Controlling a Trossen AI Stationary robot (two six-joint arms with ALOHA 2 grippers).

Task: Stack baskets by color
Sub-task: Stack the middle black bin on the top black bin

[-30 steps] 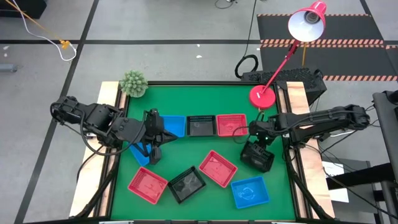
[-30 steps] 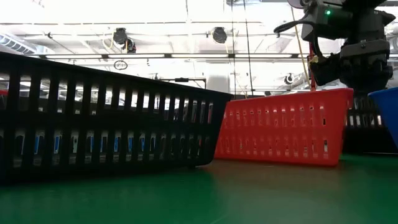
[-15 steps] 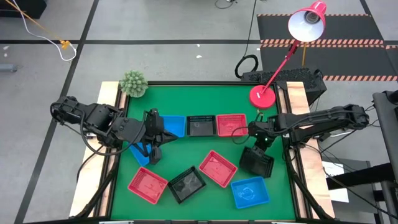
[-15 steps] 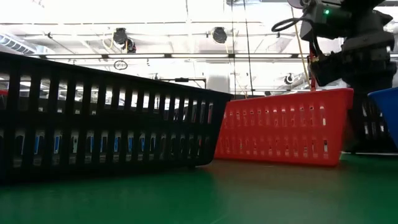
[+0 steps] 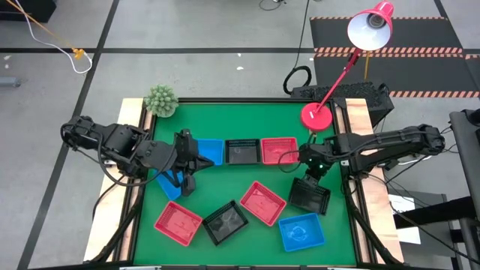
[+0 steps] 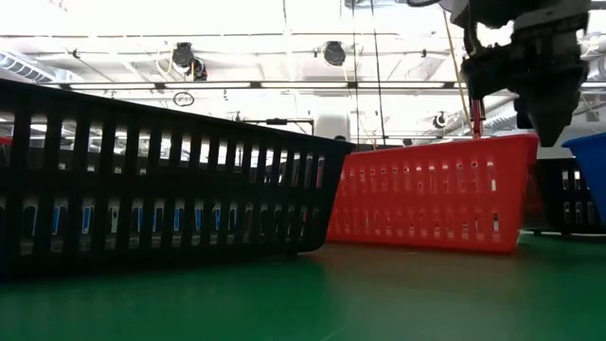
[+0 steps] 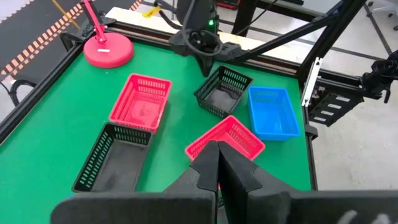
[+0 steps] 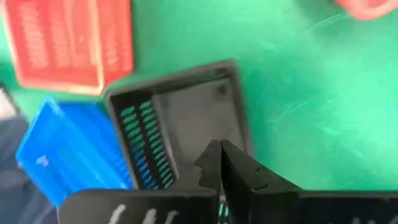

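The robot's right gripper hangs closed over the inside of the black basket with the basket's side rim outside its fingers, so it should open and pinch that rim (image 8: 241,104) before it lifts.
Three baskets stand in a row at mid-table: blue (image 5: 211,151), black (image 5: 242,151), red (image 5: 279,150). Loose on the green mat lie a red basket (image 5: 178,223), a black one (image 5: 226,222), a red one (image 5: 262,202), a blue one (image 5: 301,231) and a black basket (image 5: 309,195) at the right. Another blue basket (image 5: 166,185) shows partly under my left arm. My right gripper (image 8: 219,155) is shut just above that right black basket (image 8: 186,112), with nothing seen between its fingers. My left gripper (image 7: 217,163) hangs shut high over the table's left part.
A round red lamp base (image 5: 316,118) stands at the far right corner, its stem leaning over the edge. A small green plant (image 5: 160,100) sits at the far left corner. Bare mat lies along the far side and between the row and the loose baskets.
My right gripper has risen, and in the low view its fingers now taper to a point above the red basket's rim. The right black basket has shifted a little toward the table's near edge, turned slightly, and lies on the mat.
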